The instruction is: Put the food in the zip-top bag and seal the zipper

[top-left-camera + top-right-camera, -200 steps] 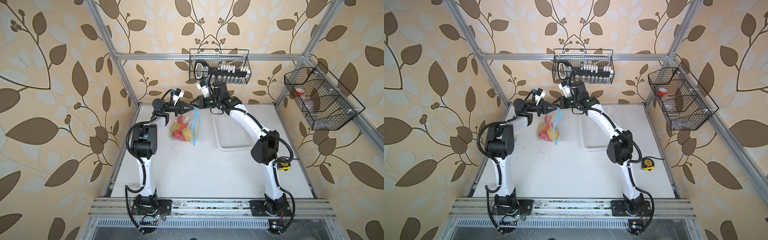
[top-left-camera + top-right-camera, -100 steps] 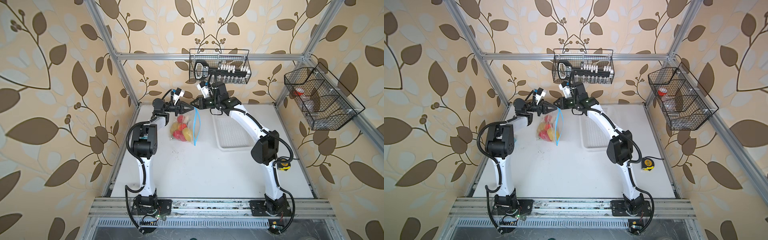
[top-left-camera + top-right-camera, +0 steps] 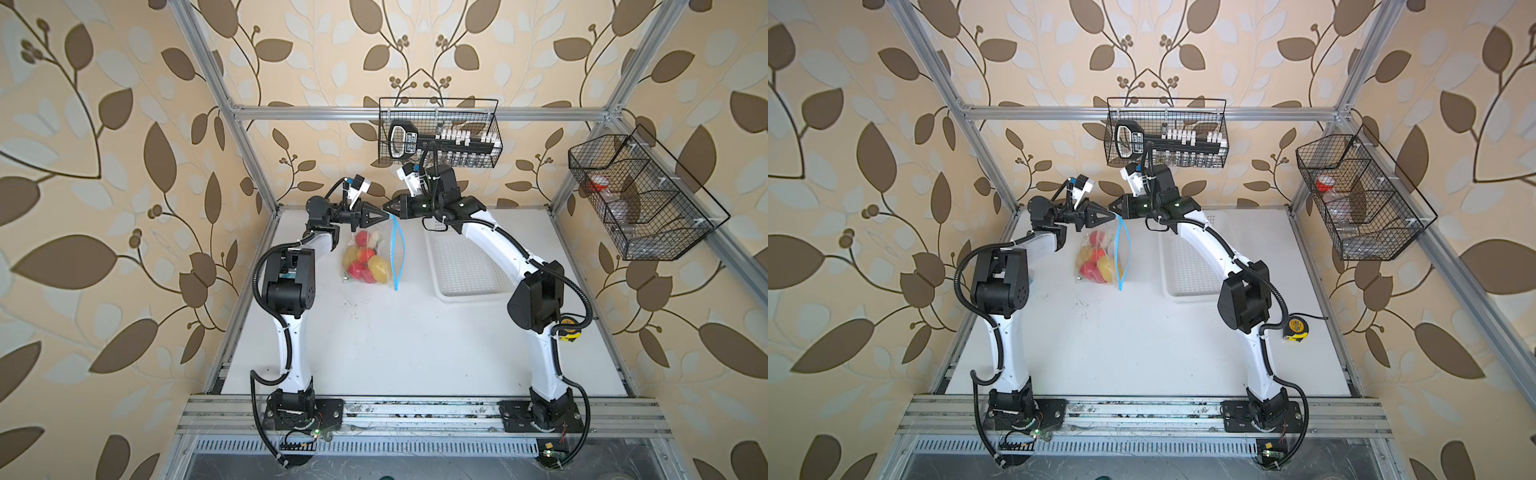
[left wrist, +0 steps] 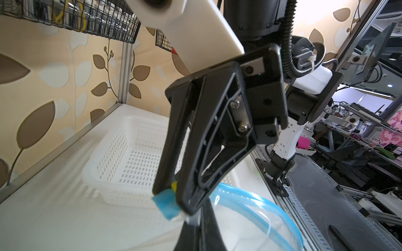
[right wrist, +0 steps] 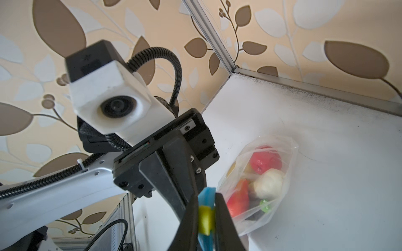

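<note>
Next, I open my right gripper, which pinches the bag's blue corner along with the yellow slider, then back off and take only the slider (image 5: pixel 205 219) before sealing.
The clear zip-top bag (image 3: pixel 374 257) (image 3: pixel 1100 257) hangs by its top corner at the back left of the table, its lower end on the surface. The food (image 3: pixel 365 262) (image 5: pixel 264 173), red, yellow and white pieces, sits inside it. The blue zipper (image 3: pixel 401 249) (image 3: pixel 1126 249) runs down its right edge and bows open in the left wrist view (image 4: pixel 250 200). My left gripper (image 3: pixel 386 216) (image 3: pixel 1113 215) (image 4: pixel 195 220) is shut on the bag's corner. Tip to tip with it, my right gripper (image 3: pixel 384 206) (image 3: pixel 1111 205) (image 5: pixel 205 219) is shut on the zipper's yellow end (image 5: pixel 204 219).
A white perforated basket (image 3: pixel 465 266) (image 3: pixel 1187 266) (image 4: pixel 130 152) lies just right of the bag, under the right arm. Black wire baskets hang on the back wall (image 3: pixel 438 133) and right wall (image 3: pixel 636 199). A yellow tape measure (image 3: pixel 569 328) lies by the right edge.
The right wrist has shifted very slightly at the bag's top corner. The bag and the food have shifted slightly right, while the left arm has stayed almost where it was.
</note>
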Robot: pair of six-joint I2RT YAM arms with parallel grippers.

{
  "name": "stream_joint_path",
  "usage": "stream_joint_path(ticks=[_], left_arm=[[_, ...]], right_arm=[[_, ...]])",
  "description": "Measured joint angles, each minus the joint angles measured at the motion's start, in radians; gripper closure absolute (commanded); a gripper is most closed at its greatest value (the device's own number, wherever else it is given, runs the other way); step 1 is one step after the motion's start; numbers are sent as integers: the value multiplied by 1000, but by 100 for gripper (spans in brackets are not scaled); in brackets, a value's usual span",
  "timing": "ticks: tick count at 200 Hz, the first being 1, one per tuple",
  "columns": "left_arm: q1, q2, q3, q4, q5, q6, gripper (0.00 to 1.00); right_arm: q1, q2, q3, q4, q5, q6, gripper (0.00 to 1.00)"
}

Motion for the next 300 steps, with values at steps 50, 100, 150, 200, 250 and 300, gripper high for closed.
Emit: stream_joint_path(ticks=[50,100,150,200,250,300], left_arm=[[0,0,25,2,0,-13,100],[0,0,39,2,0,-38,100],[0,0,40,2,0,-48,100],[0,0,40,2,-2,-49,100],[0,0,47,2,-1,-53,100],[2,0,102,0,16,-87,95]], right_arm=[[-6,-35,-66,50,-16,29,68],[-13,-49,-92,85,-39,59,74],[-14,-49,-96,122,-66,92,74],[-18,-49,-96,150,-82,120,96],[-17,-49,-96,154,-88,127,100],[-20,-56,-96,182,-89,122,100]])
